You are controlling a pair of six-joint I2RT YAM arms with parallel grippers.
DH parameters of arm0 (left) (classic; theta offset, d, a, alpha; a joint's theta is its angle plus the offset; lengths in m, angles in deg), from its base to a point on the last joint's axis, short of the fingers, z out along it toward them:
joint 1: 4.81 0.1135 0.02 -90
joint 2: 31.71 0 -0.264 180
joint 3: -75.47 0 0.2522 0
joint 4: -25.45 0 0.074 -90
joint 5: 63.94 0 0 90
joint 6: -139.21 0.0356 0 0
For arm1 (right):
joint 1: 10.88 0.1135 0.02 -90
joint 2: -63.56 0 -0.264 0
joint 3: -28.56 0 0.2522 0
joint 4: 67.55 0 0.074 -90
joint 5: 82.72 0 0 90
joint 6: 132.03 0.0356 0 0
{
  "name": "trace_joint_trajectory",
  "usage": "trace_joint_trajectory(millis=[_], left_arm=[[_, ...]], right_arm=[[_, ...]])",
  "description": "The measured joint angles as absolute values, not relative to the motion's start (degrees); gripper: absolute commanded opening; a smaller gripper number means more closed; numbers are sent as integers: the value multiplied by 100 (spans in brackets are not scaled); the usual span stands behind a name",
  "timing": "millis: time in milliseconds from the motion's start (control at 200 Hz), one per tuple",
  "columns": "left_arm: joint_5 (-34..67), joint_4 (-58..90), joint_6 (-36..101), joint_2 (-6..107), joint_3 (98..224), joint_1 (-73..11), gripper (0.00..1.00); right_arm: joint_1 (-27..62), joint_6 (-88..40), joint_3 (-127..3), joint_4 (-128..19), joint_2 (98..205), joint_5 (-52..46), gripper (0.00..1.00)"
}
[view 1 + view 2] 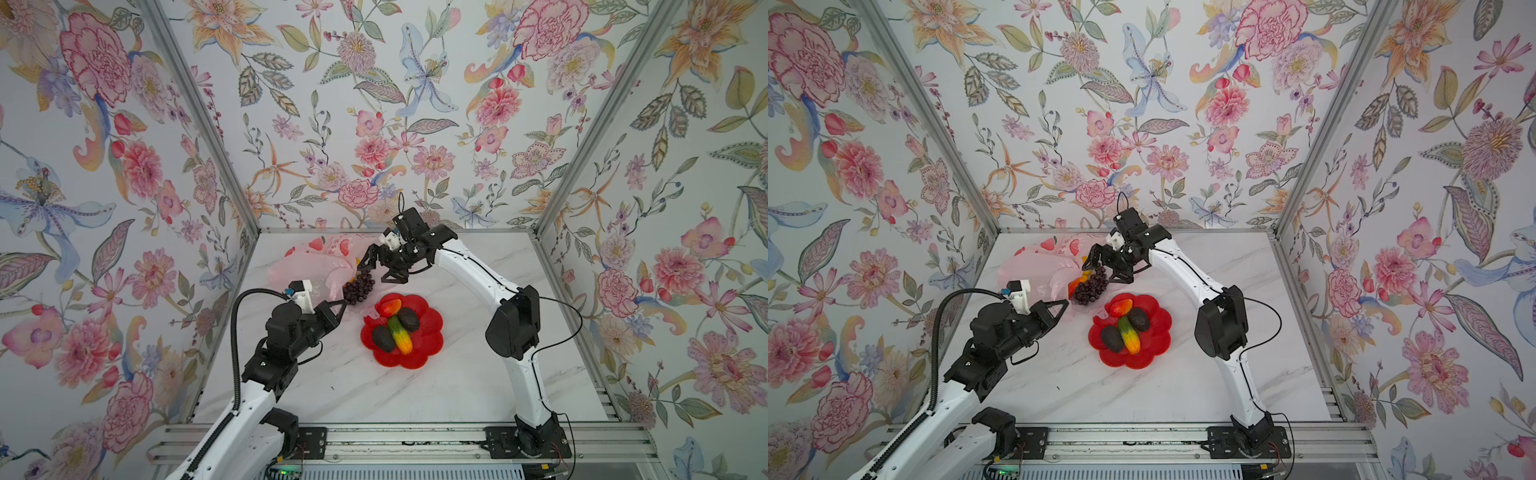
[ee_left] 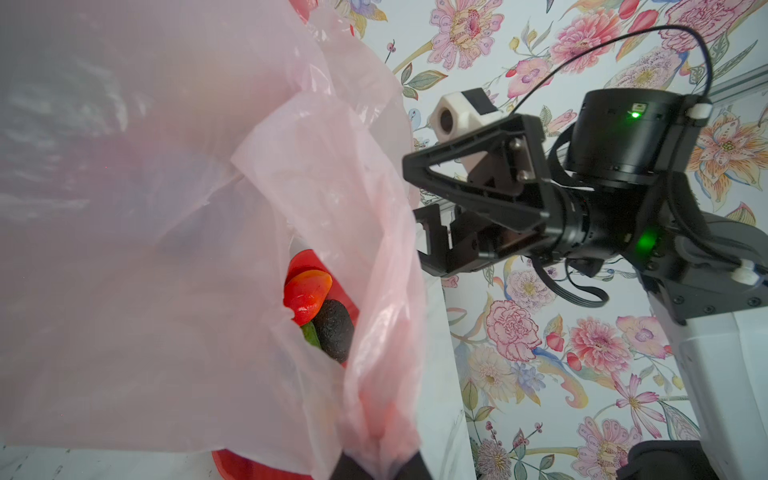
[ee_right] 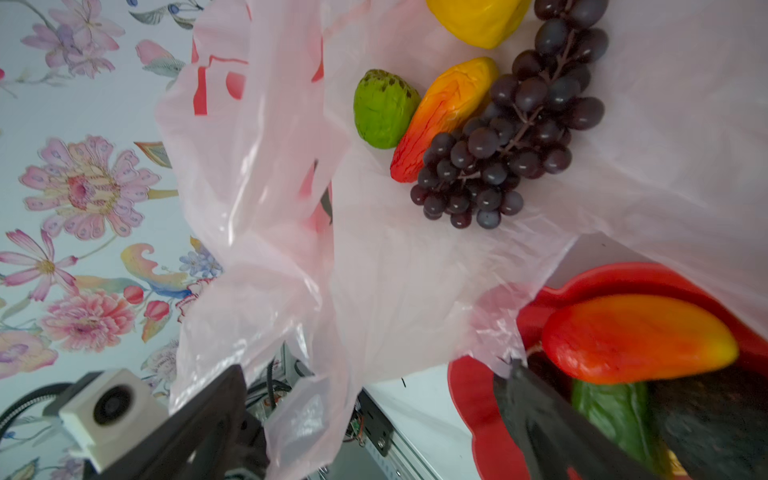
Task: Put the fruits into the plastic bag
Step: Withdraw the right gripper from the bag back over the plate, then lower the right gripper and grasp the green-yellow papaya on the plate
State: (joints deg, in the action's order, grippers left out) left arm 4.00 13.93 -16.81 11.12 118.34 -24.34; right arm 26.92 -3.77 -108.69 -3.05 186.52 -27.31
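I need to next move my right gripper to the middle of the green-and-yellow papaya [image 1: 400, 333] [image 3: 656, 448] between the avocados on the red plate and close it there.
The pale pink plastic bag [image 1: 303, 266] [image 1: 1034, 266] lies at the back left with its mouth towards the plate. My left gripper [image 1: 343, 305] [image 2: 378, 465] is shut on the rim of the plastic bag [image 2: 365, 291] and holds it up. Inside the mouth lie a grape bunch [image 1: 359, 286] [image 3: 511, 137], a mango [image 3: 444, 112], a green bumpy ball [image 3: 384, 108] and a yellow lumpy fruit [image 3: 478, 16]. My right gripper [image 1: 380, 268] [image 3: 374, 415] hangs open just above the grapes, nothing between its fingers. A mango, a papaya and two avocados [image 1: 409, 319] [image 1: 383, 338] rest on the plate.
The red flower-shaped plate [image 1: 432, 332] [image 1: 1160, 328] sits mid-table, right beside the bag's mouth. Flowered walls close in the back and both sides. An aluminium rail [image 1: 415, 440] with both arm bases runs along the front edge.
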Motion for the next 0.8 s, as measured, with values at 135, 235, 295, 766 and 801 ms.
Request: trace_joint_trajectory(millis=[135, 235, 295, 766, 801], left_arm=[[400, 1391, -1676, 1074, 11805, -2434, 0], [402, 1393, -1661, 1070, 11772, -2434, 0], [400, 1395, -1661, 1070, 11746, -2434, 0], [227, 1563, -1637, 963, 11595, -2432, 0], [223, 1563, -1630, 963, 11595, -2421, 0]], right_arm=[[2692, -998, -10289, 84, 17922, -2501, 99], [2701, -1407, -9830, 360, 17504, -2217, 99], [2725, -1617, -9537, 506, 17332, -2025, 99], [3665, -2320, -8121, 1197, 17260, -797, 99], [3678, -2323, -8073, 1221, 17303, -718, 100]])
